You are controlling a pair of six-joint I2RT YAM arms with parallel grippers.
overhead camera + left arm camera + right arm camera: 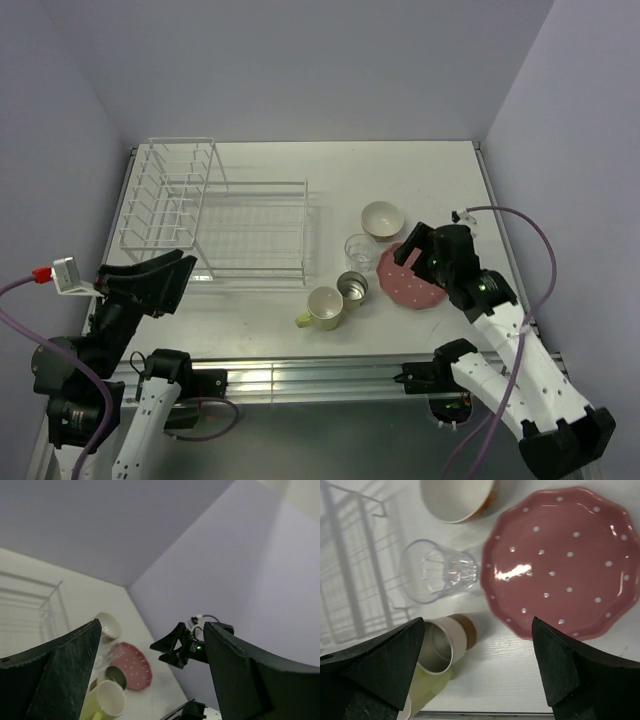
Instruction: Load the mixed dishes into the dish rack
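Note:
My right gripper is to move to the cream bowl next and close on the bowl's rim (403, 223) (490, 500) on the side away from the dish rack.
The white wire dish rack (215, 215) stands empty at the back left. To its right on the table stand the cream bowl (382, 219), the clear glass tumbler (360, 250), the small steel cup (352, 287), the pale yellow-green mug (323, 307) and the pink white-dotted plate (418, 290). My right gripper (408, 248) hovers open and empty over the plate's left edge. In the right wrist view, its open gripper (477, 665) frames the plate (565, 560), tumbler (437, 572), steel cup (442, 645) and bowl (457, 500). My left gripper (180, 280) is open and empty near the rack's front left corner.
The table's front edge runs along an aluminium rail (300, 375). Purple walls close in the back and both sides. In the left wrist view the mug (107, 700), plate (135, 665) and the right arm (192, 647) show between the open fingers.

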